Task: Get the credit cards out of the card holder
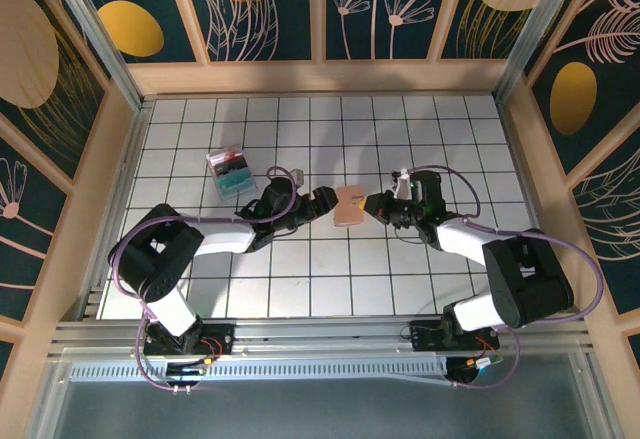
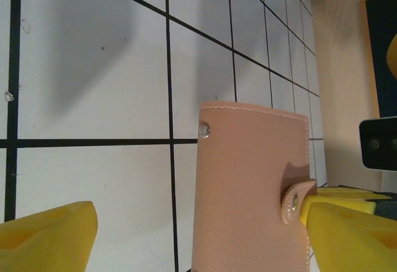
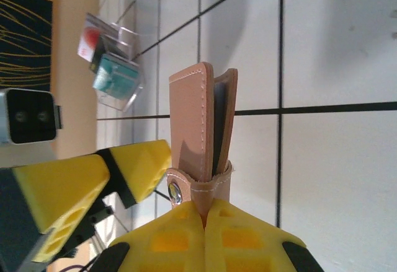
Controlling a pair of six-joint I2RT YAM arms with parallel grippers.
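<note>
The closed strap's bend is in my right gripper, so my left gripper should first hold the card holder, letting my right gripper then take the strap's snap [image 2: 294, 204].
The tan leather card holder [image 1: 349, 206] is held off the table at mid-table, between the two arms. My right gripper [image 1: 373, 205] is shut on its bottom edge, by the snap strap [image 3: 205, 205]. In the right wrist view the card holder [image 3: 193, 117] stands edge-on, its flaps slightly parted over a dark inner layer. The credit cards are hidden inside. My left gripper [image 2: 198, 241] is open, and the card holder's flat face [image 2: 251, 185] stands between its yellow fingers [image 2: 49, 238]. One finger is right beside the little tab [image 2: 296, 199].
A clear plastic box [image 1: 231, 171] with teal and red contents sits on the white gridded table [image 1: 330, 279] behind the left arm, also seen as the clear box [image 3: 115, 61]. Wooden walls ring the table.
</note>
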